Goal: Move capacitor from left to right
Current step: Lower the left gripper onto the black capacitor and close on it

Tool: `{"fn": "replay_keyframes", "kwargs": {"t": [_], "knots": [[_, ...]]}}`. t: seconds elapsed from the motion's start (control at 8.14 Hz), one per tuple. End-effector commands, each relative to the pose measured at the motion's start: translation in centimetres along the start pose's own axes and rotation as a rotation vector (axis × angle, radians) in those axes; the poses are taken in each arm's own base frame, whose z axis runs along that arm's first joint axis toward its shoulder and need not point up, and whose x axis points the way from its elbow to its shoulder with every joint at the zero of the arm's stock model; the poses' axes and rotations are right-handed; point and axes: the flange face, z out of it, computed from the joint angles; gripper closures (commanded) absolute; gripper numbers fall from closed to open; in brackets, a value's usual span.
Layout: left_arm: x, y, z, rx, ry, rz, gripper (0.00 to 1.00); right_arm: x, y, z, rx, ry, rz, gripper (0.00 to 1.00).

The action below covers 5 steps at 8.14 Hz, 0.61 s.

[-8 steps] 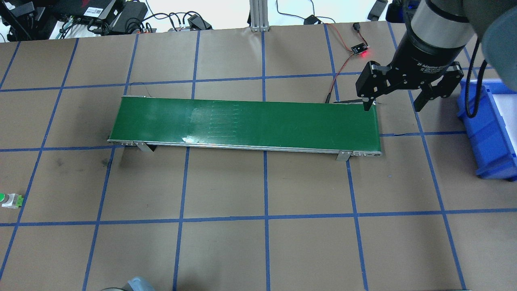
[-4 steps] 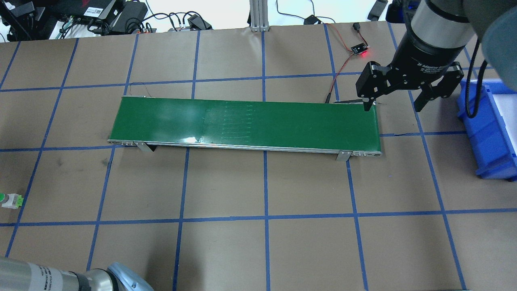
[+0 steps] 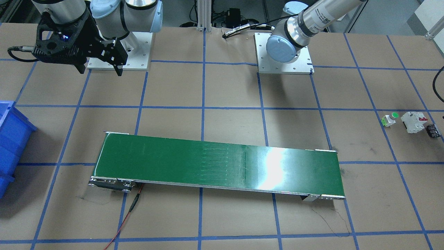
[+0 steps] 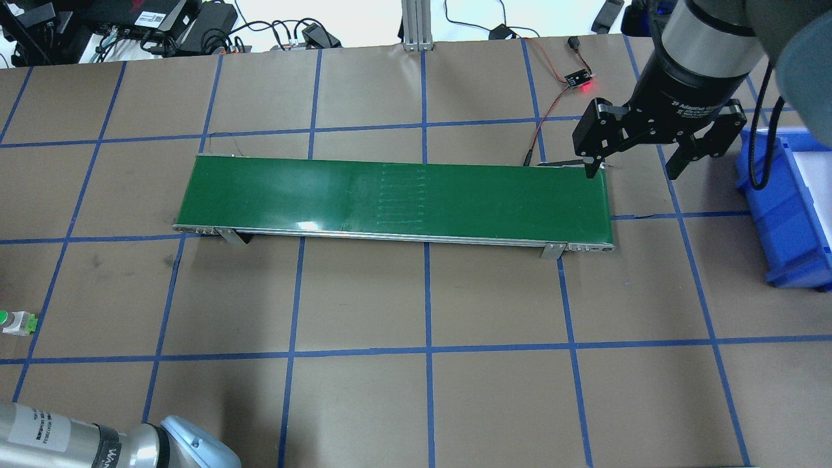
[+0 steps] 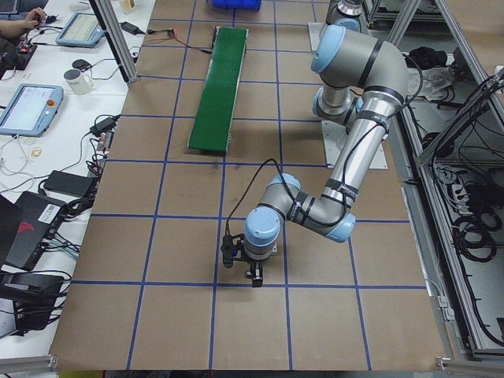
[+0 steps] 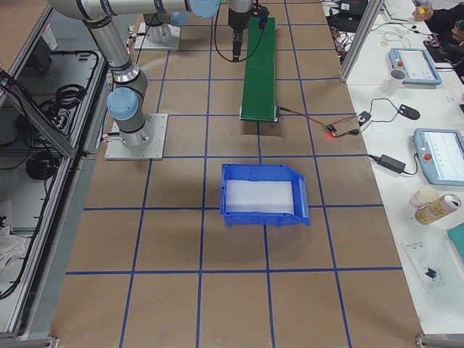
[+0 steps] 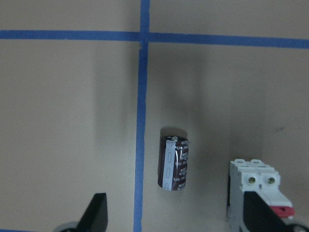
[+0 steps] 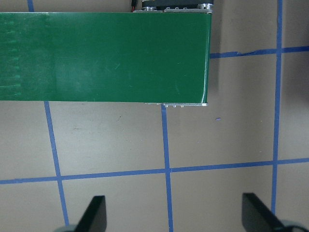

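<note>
The middle of the capacitor's body (image 3: pixel 433 131) (image 7: pixel 173 164), beside the white circuit breaker, is next for my left gripper, which should go down there and close across its sides.
The capacitor (image 7: pixel 174 163), a small dark cylinder with a pale stripe, lies on the brown table just right of a blue tape line. It also shows at the far right of the front-facing view (image 3: pixel 433 131). My left gripper (image 7: pixel 178 217) hovers over it, open and empty, with a fingertip on either side below it in the wrist view. In the exterior left view the left gripper (image 5: pixel 242 264) points down at the table. My right gripper (image 4: pixel 632 173) is open and empty above the right end of the green conveyor belt (image 4: pixel 396 195).
A white circuit breaker (image 7: pixel 256 193) stands close to the capacitor's right, under my left gripper's right finger; it also shows in the front-facing view (image 3: pixel 413 121) beside a green-topped push button (image 3: pixel 389 119). A blue bin (image 4: pixel 790 208) stands at the table's right. A red-lit sensor board (image 4: pixel 577 80) sits behind the belt.
My left arm's elbow has come further into the overhead view at the bottom left. The ribbed patch on the belt has shifted to the right. The right gripper has stayed put.
</note>
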Motion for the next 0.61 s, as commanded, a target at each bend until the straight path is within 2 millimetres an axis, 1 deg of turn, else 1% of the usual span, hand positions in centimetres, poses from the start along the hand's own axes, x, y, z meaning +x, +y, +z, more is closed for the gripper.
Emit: {"fn": "replay_keyframes", "kwargs": {"t": [0.0,0.12,0.25,0.49], "knots": [[-1.0,-0.3,2.3,0.004,0.021,-0.003,0.0,-0.1,0.0,0.0,0.002,0.0,-0.001,0.0],[-1.0,-0.5,3.4,0.02,0.045,-0.002,0.0,0.0,0.0,0.0,0.002,0.0,0.0,0.0],[-0.9,-0.6,4.9,0.01,0.064,-0.001,0.0,0.0,0.1,0.0,-0.001,0.0,0.0,0.0],[-1.1,-0.7,5.6,0.014,0.056,-0.003,0.0,0.0,0.1,0.0,-0.001,0.0,-0.001,0.0]]}}
